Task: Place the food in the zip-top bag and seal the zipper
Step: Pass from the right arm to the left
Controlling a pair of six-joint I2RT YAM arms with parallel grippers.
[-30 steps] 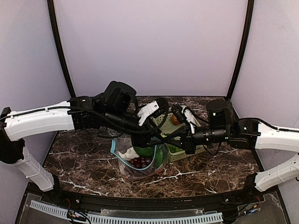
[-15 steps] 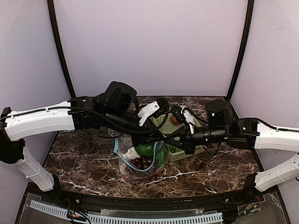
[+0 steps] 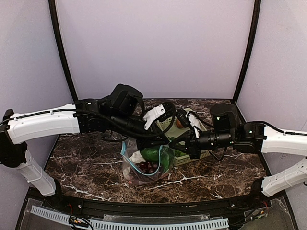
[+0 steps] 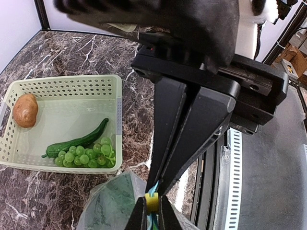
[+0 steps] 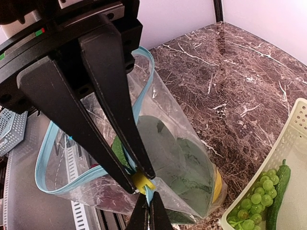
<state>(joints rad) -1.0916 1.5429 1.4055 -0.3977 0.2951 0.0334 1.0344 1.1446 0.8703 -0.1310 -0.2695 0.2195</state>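
My right gripper should open, back off and take the zipper's end (image 5: 150, 199) before my left gripper pulls, because it pinches the zipper close against the yellow slider.
The clear zip-top bag (image 3: 144, 168) hangs over the table, held at its top edge. Inside it I see a leafy green (image 5: 184, 155), purple grapes (image 3: 145, 166), a white bulb (image 3: 135, 157) and a yellow lemon (image 5: 218, 184). My left gripper (image 4: 151, 205) is shut on the yellow slider (image 5: 143, 182) of the teal-blue zipper (image 5: 44, 165). My right gripper (image 5: 149, 206) is shut on the zipper strip right beside the slider. In the top view both grippers, left (image 3: 162, 142) and right (image 3: 173, 143), meet above the bag. Part of the zipper still gapes open.
A pale green lattice basket (image 4: 72, 84) stands on the marble table behind the bag. It holds a brown potato (image 4: 25, 110), a long green vegetable (image 4: 79, 140) and green grapes (image 4: 86, 155). The table's black front rail (image 3: 144, 206) runs close below the bag.
The bag and my left gripper have shifted a little to the right. The bag hangs narrower now.
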